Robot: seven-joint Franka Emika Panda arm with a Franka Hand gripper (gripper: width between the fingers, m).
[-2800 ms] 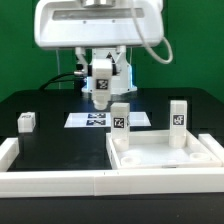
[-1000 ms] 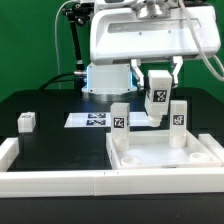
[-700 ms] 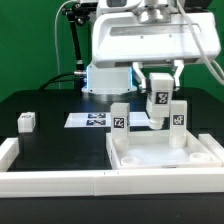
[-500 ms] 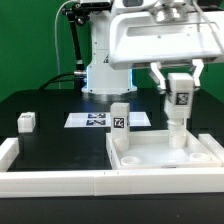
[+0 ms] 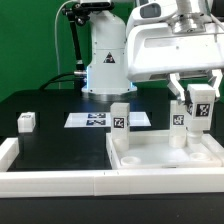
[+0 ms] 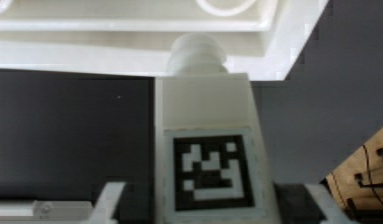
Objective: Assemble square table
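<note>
My gripper should stand the tagged post up in the white slab's near corner (image 5: 203, 153) (image 6: 223, 4), in front of the closest standing post to that corner.
The square table's white slab (image 5: 165, 158) lies rimmed face up at the front right. Two tagged posts stand on its far side, one at the left corner (image 5: 120, 119) and one further right (image 5: 178, 116). My gripper (image 5: 200, 94) is shut on a third tagged post (image 5: 201, 108) and holds it upright just to the exterior view's right of the right standing post, over the slab's near right corner. In the wrist view that post (image 6: 207, 140) fills the middle between my fingers (image 6: 113, 200), with the slab (image 6: 117, 40) beyond its rounded tip. A fourth post (image 5: 26, 121) sits on the black table at the left.
The marker board (image 5: 92, 120) lies flat behind the slab, in front of the robot's base (image 5: 103, 65). A long white rail (image 5: 55, 182) edges the black surface along the front and left. A green wall stands behind.
My gripper has carried the held post to the exterior view's right, from the slab's left end to beyond the right standing post. The standing posts and the slab have not moved.
</note>
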